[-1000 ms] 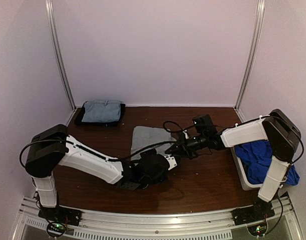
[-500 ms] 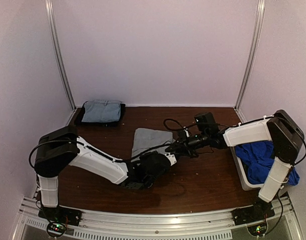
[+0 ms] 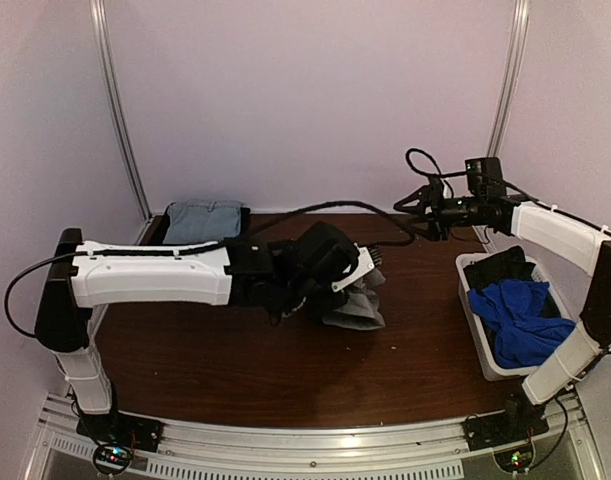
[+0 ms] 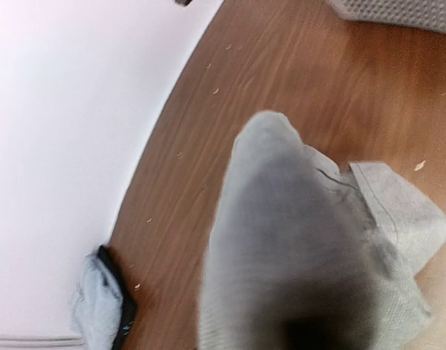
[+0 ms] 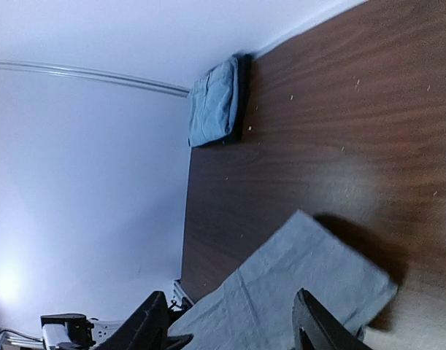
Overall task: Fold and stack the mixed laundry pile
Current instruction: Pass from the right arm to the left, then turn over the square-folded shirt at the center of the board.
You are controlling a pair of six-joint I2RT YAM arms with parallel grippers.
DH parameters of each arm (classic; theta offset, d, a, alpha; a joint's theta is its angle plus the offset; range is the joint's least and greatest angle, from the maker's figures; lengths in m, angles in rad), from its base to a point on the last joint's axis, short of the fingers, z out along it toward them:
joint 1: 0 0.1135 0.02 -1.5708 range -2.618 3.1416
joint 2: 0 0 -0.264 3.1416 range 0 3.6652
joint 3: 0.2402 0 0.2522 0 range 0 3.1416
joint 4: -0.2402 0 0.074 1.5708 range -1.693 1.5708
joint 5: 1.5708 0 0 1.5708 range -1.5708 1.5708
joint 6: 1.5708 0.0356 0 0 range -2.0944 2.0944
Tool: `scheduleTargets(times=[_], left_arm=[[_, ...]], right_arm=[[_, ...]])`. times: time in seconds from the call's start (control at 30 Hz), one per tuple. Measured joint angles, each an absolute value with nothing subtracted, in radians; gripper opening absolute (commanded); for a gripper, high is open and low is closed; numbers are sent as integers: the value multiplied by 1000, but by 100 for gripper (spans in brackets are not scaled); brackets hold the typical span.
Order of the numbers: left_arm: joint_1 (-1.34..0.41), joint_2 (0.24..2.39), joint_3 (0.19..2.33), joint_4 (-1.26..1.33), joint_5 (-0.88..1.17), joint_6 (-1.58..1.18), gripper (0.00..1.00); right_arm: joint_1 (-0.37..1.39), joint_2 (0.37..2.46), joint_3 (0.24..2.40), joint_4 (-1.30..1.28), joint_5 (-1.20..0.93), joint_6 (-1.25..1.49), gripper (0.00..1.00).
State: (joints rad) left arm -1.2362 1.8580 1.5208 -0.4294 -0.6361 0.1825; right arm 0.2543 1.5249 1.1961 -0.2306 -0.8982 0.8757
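Observation:
Next, my left gripper lets go of the light grey garment on the front middle of the brown table (image 3: 318, 348). The garment now hangs over the table's middle.
My left gripper (image 3: 373, 268) is shut on a light grey garment (image 3: 357, 306), which hangs from it, crumpled, over the middle of the table. In the left wrist view this grey garment (image 4: 303, 248) fills the lower half and hides the jaws. My right gripper (image 3: 422, 210) is raised at the back right, away from the cloth. Its fingers (image 5: 153, 324) stand open with nothing between them, and the grey garment (image 5: 288, 284) hangs from my left gripper. A royal-blue piece (image 3: 520, 320) and a dark piece (image 3: 500, 268) lie in the white bin (image 3: 477, 335).
A folded stack (image 3: 203, 220), light blue-grey on a dark piece, sits at the back left corner; it also shows as the stack (image 5: 215, 102) and the stack (image 4: 98, 306). The bin stands at the right table edge. Walls and metal posts (image 3: 120, 110) close the back.
The left gripper shut on the grey garment and lifted it up off the table. The right gripper opened, let the garment go and swung up to the back right.

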Motion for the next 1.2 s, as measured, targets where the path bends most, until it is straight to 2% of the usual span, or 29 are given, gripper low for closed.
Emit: scheduleTargets(times=[0.2,0.33,0.43,0.53,0.67,0.8,0.87,0.97,1.03,1.17,1.2], left_arm=[[-1237,1864,1971,-813,-213,39,0],[-1169,1837,2020,-841,154,-123,0],[-1039,1811,1831,-743,427,-281,0],[-871,1826,1597,-607,566,-406,0],[-725,1907,1249,-392,679,-569,0],[-648,1990,1093,-294,749,-646,0],[-635,1990,1089,-249,765,-654,9],[-623,1991,1090,-201,767,-636,44],[-614,1990,1083,-176,770,-629,62],[-588,1901,1013,-128,727,-614,85],[-578,1865,989,-131,699,-606,87]], right_arm=[[95,1511,1280,-336,-865,743,63],[49,1521,1280,-395,-864,700,63],[45,1536,1280,-431,-870,672,64],[46,1549,1280,-465,-879,647,64],[47,1552,1264,-488,-889,621,64],[61,1552,1211,-488,-898,607,64],[80,1551,1178,-487,-900,606,63],[121,1551,1133,-482,-901,604,61],[156,1551,1104,-480,-900,600,60],[218,1548,1054,-489,-893,575,60],[233,1543,1037,-491,-892,570,60]])
